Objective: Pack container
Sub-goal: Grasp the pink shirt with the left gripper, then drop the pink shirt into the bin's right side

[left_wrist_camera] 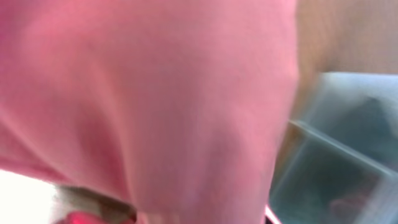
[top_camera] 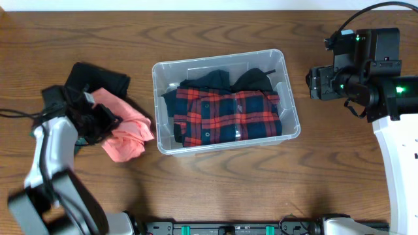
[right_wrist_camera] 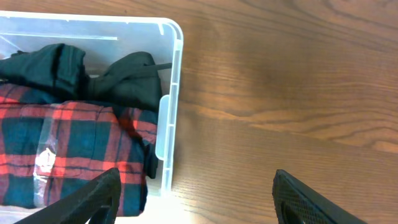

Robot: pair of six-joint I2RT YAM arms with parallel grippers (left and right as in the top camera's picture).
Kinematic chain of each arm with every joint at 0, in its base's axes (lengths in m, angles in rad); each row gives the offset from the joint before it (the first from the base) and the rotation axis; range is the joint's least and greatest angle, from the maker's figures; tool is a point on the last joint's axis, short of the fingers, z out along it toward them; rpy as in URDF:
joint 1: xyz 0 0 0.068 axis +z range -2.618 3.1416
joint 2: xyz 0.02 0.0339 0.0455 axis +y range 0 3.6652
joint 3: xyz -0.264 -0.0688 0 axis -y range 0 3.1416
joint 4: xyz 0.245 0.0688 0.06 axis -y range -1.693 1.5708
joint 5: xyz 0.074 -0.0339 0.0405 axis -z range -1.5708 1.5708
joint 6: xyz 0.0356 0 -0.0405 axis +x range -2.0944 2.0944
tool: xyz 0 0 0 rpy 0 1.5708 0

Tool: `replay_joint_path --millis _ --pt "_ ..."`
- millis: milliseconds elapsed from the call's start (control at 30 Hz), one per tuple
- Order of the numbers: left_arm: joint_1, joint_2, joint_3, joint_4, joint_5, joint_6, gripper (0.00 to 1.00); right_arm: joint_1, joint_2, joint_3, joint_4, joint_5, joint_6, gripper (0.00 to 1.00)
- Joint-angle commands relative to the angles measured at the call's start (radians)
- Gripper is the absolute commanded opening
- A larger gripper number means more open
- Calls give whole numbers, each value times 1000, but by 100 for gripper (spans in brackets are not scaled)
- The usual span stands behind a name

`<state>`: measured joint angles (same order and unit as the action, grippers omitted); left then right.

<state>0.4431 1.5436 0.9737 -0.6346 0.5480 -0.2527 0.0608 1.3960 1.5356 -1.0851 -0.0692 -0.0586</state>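
Note:
I should use my left gripper to let go of the pink garment on the end of the plaid shirt (top_camera: 258, 91) that is nearest to my right gripper.
The clear plastic container (top_camera: 285, 98) stands mid-table and holds a red-and-navy plaid shirt (top_camera: 228, 114) over a black garment (top_camera: 215, 81). A pink garment (top_camera: 127, 134) hangs from my left gripper left of the container, above another black garment (top_camera: 98, 78). My left gripper (top_camera: 106, 121) is holding the pink garment up off the table; in the left wrist view pink cloth (left_wrist_camera: 143, 99) fills the frame and hides the jaws, with the container (left_wrist_camera: 348, 149) blurred at the right. My right gripper (top_camera: 313, 83) is open and empty just right of the container; its view (right_wrist_camera: 196, 205) shows the container's rim (right_wrist_camera: 177, 81) and the plaid shirt (right_wrist_camera: 62, 143).
Bare wooden table (top_camera: 215, 189) lies in front of the container and to its right (right_wrist_camera: 286, 93). The left arm's cable runs off the left edge. The right arm's white link stands at the right edge (top_camera: 398, 156).

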Motion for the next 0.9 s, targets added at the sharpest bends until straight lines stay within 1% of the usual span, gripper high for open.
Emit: replay_joint_path --millis 0,67,133,233,333,467,633,867 --pt "-20 -204 127 -28 97 42 6 -8 -7 -2 0 32 14 74" --pt "-67 -289 188 -60 96 42 6 -10 -7 -2 2 64 46 73" --pt "-145 -351 243 -68 96 42 6 -14 -7 -2 5 126 102 72" --pt "-308 -394 300 -42 79 42 6 -37 -7 -2 5 206 196 73" --pt "-492 -380 309 23 23 10 6 -71 -7 -2 3 184 204 74" --pt "-709 -288 309 154 -11 -55 6 -84 -7 -2 -12 185 203 74" --pt "-914 -85 309 327 -10 -127 6 -84 -7 -2 -16 184 200 73" --pt "-1040 148 309 440 -6 -128 6 -84 -6 -2 -19 184 200 74"
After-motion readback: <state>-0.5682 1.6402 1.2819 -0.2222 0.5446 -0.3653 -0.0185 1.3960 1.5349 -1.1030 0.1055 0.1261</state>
